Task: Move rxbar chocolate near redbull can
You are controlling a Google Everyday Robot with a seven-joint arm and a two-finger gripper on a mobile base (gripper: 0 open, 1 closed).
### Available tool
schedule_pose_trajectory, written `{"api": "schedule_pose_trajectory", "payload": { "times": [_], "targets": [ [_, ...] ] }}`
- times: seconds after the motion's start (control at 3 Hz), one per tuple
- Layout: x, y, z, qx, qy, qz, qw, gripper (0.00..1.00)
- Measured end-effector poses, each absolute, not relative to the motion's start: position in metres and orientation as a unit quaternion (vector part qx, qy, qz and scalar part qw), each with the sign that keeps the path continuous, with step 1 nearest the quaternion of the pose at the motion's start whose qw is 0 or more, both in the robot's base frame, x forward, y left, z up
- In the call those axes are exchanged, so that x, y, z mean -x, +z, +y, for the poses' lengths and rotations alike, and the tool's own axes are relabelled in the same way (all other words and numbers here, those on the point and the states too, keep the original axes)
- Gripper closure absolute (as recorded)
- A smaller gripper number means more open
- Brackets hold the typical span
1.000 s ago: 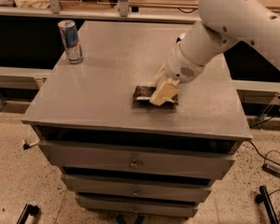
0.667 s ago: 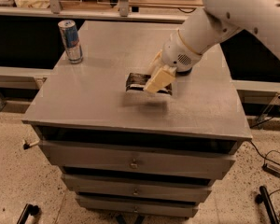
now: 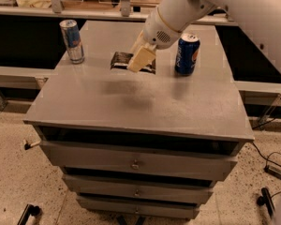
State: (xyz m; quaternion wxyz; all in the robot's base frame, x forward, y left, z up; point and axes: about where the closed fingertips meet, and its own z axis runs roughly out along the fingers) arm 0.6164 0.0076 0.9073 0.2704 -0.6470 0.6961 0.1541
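Next, I release the rxbar chocolate on the grey top beside the redbull can (image 3: pixel 101 62), toward the Pepsi can.
The rxbar chocolate (image 3: pixel 121 60) is a dark flat bar with a pale strip, held in the air above the grey cabinet top (image 3: pixel 131 104), which carries its shadow. My gripper (image 3: pixel 140 60), with cream fingers on a white arm coming from the upper right, is shut on the bar's right part and hides it. The redbull can (image 3: pixel 72 41), slim and silver-blue, stands upright at the back left of the top. The bar is about a can's height to the right of it.
A wider dark-blue Pepsi can (image 3: pixel 186 54) stands upright just right of the gripper. The cabinet has several drawers (image 3: pixel 136 162) below. A counter with objects runs behind. Cables and a wheeled base lie on the floor at right.
My gripper has carried the bar up off the top and to the back left, toward the redbull can. The Pepsi can, hidden by the arm before, now shows.
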Motion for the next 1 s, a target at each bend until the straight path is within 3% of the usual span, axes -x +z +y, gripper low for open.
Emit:
{"api": "schedule_pose_trajectory", "payload": {
  "times": [1.0],
  "targets": [
    [-0.688,0.889,0.097,0.652,0.151,0.7,0.249,1.0]
  ]
}}
